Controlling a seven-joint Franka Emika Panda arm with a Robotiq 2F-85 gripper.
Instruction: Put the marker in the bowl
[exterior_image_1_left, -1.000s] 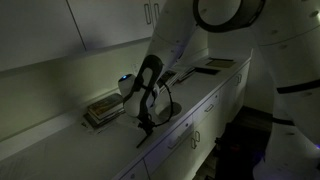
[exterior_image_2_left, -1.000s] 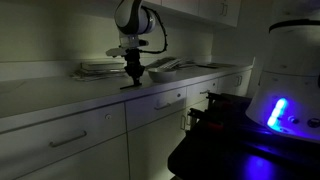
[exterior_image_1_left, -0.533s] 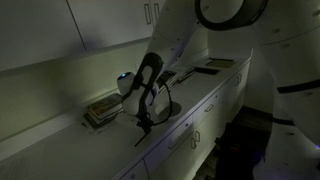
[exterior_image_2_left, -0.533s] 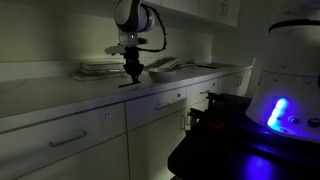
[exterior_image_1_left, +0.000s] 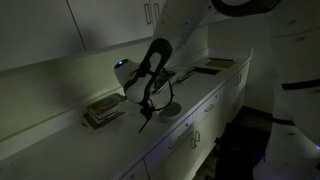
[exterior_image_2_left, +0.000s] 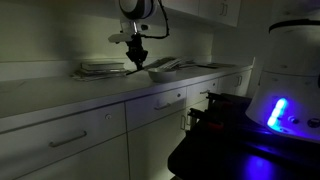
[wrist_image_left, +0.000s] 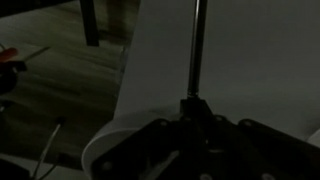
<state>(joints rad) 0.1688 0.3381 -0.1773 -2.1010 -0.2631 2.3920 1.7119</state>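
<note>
My gripper is going to release the marker inside the small pale bowl (exterior_image_1_left: 170, 108) (wrist_image_left: 130, 143) near the front edge of the counter.
The scene is dark. In both exterior views my gripper (exterior_image_1_left: 146, 104) (exterior_image_2_left: 137, 58) hangs above the white counter, shut on the marker (exterior_image_1_left: 143, 120), a thin dark stick pointing down from the jaws. In the wrist view the marker (wrist_image_left: 194, 50) runs straight out from between the closed fingers (wrist_image_left: 192, 108) over the pale counter. The bowl (exterior_image_1_left: 168, 108) (exterior_image_2_left: 163, 69), small, round and pale, sits on the counter just beside the gripper, away from the books. The marker is clear of the bowl.
A flat stack of books (exterior_image_1_left: 103, 110) (exterior_image_2_left: 100, 68) lies on the counter on the other side of the gripper. Wall cabinets hang above. The counter's front edge (exterior_image_1_left: 170, 135) drops to drawers. A flat dark item (exterior_image_1_left: 215, 65) lies further along the counter.
The gripper has risen from the counter surface with the marker in it and shifted slightly toward the bowl. The bowl and books have not moved.
</note>
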